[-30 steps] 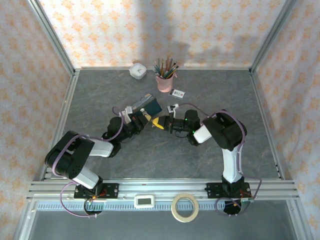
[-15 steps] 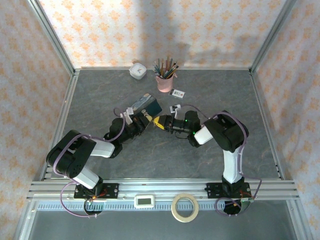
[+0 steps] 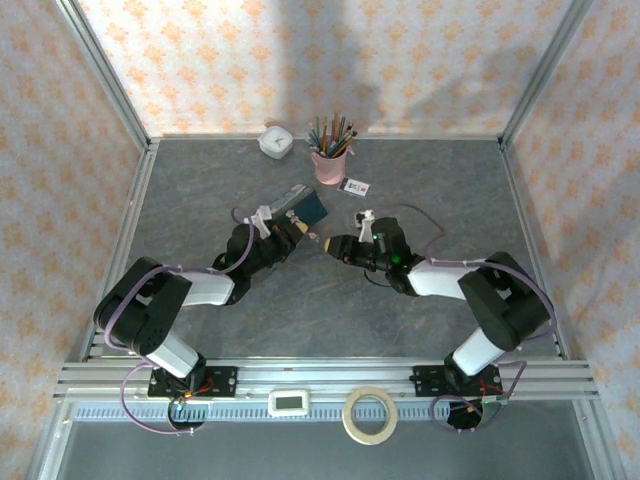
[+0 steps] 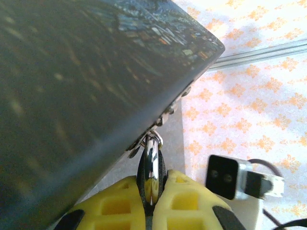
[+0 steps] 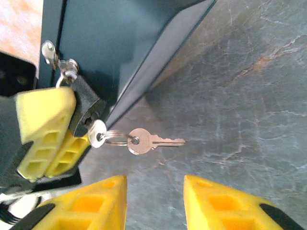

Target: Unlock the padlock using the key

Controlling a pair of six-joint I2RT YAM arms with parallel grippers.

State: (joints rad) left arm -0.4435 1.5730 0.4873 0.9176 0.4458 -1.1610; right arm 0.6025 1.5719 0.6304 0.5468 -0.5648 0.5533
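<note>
A second key dangles before my open right fingers; I should reach past it, pinch the round head at the keyhole (image 5: 97,133), then turn it.
The dark padlock (image 5: 85,106) hangs by its thin shackle from the hasp of the blue tin (image 5: 120,43). My left gripper (image 4: 152,201) is shut on the padlock (image 4: 151,172), its yellow fingers (image 5: 43,124) pinching the body from both sides. One small key (image 5: 97,132) sits in the keyhole by its round head. A ring links it to a second key (image 5: 152,141) that dangles free above the table. My right gripper (image 5: 156,196) stands open just short of the keys, touching nothing. From above, the left gripper (image 3: 296,233) and right gripper (image 3: 332,246) face each other beside the tin (image 3: 303,206).
A pink cup of pencils (image 3: 329,160), a white clock (image 3: 276,141) and a small white card (image 3: 355,186) stand behind the tin. A tape roll (image 3: 369,414) and a white device (image 3: 291,402) lie on the front rail. Grey tabletop spreads to the right.
My right gripper has drawn back a little to the right from the padlock and its arm has stretched out lower. The left gripper shifted slightly to the right and back with the padlock.
</note>
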